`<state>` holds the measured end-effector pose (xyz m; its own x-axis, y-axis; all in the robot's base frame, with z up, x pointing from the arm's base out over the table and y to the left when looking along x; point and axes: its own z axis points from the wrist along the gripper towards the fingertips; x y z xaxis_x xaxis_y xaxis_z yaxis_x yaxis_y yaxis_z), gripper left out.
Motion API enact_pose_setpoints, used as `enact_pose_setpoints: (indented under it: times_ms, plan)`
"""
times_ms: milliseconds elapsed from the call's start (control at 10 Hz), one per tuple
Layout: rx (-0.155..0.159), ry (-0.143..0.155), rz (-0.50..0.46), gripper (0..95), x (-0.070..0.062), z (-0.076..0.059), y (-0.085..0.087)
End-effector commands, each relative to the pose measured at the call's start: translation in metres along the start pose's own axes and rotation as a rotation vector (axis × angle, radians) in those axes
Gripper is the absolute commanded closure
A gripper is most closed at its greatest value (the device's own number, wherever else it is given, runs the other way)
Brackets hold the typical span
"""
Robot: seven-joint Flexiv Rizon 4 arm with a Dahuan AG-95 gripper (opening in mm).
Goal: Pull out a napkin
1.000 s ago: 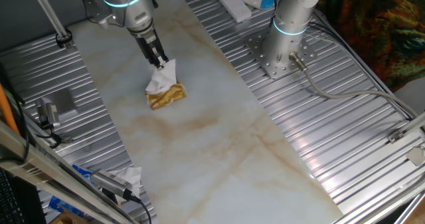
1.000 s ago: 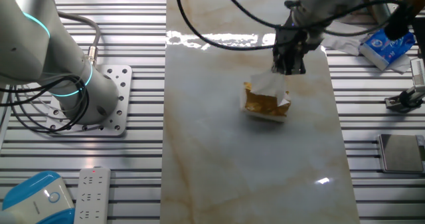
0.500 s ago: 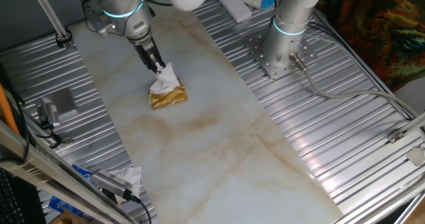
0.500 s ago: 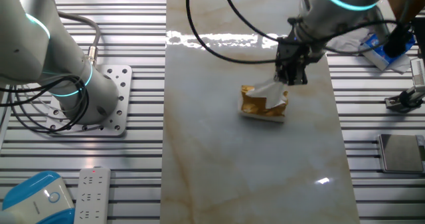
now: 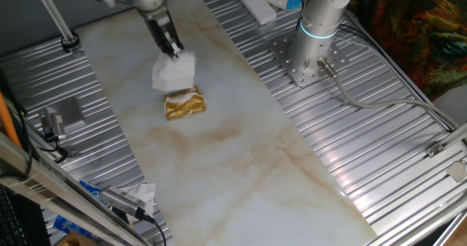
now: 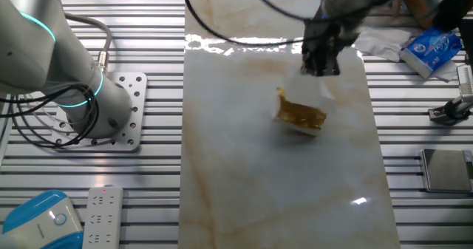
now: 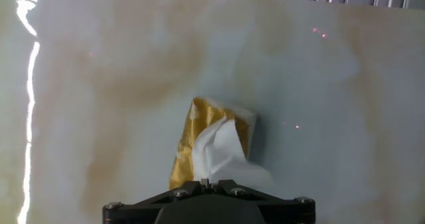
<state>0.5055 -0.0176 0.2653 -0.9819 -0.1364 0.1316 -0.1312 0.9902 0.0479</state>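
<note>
Next, I let go of the white napkin with my gripper on the bare marble [image 5: 168, 65] [image 7: 313, 143] just to the right of the gold pack.
The shiny gold pack [image 5: 183, 104] lies on the marble tabletop, also in the other fixed view [image 6: 299, 115] and the hand view [image 7: 188, 141]. The white napkin [image 5: 174, 72] hangs free in the air above the pack, pinched at its top corner by my gripper [image 5: 174, 52]. It also shows in the other fixed view [image 6: 321, 90], faint and blurred, and in the hand view [image 7: 218, 151], dangling below the closed jaws [image 7: 209, 181] and over the pack. In the other fixed view my gripper [image 6: 322, 64] is above and behind the pack.
A second arm's base [image 5: 310, 60] stands on the ribbed metal at the back right. A white wad with blue packaging [image 6: 421, 46] lies off the marble slab. A power strip and a blue device [image 6: 89, 208] sit near one edge. A small metal block [image 5: 67, 112] is at the left.
My gripper has risen, drawing the napkin up until it hangs clear above the pack. The pack shifted slightly on the table.
</note>
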Motion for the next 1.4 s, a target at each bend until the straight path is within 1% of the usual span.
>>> enact_pose_setpoints:
  times_ms: [100,200,300,400,500,600,700,800,1000,1100,1400]
  plan:
    - [-0.001,-0.005,-0.007,95.0,-0.004,0.008,-0.004]
    - [0.001,-0.004,-0.015,95.0,-0.007,0.019,-0.008]
    - [-0.016,-0.018,-0.032,95.0,-0.012,0.051,-0.022]
    - [-0.009,-0.018,-0.030,95.0,-0.008,0.061,-0.030]
    - [0.011,-0.016,-0.034,95.0,-0.004,0.058,-0.035]
    - [0.018,-0.013,-0.040,95.0,0.001,0.055,-0.042]
    - [0.011,-0.015,-0.050,95.0,0.007,0.056,-0.055]
    - [0.008,-0.018,-0.060,95.0,0.009,0.059,-0.063]
    - [-0.011,-0.024,-0.063,57.0,0.009,0.062,-0.066]
    - [-0.014,-0.026,-0.071,0.0,0.009,0.064,-0.069]
    - [-0.019,-0.028,-0.073,0.0,0.008,0.065,-0.069]
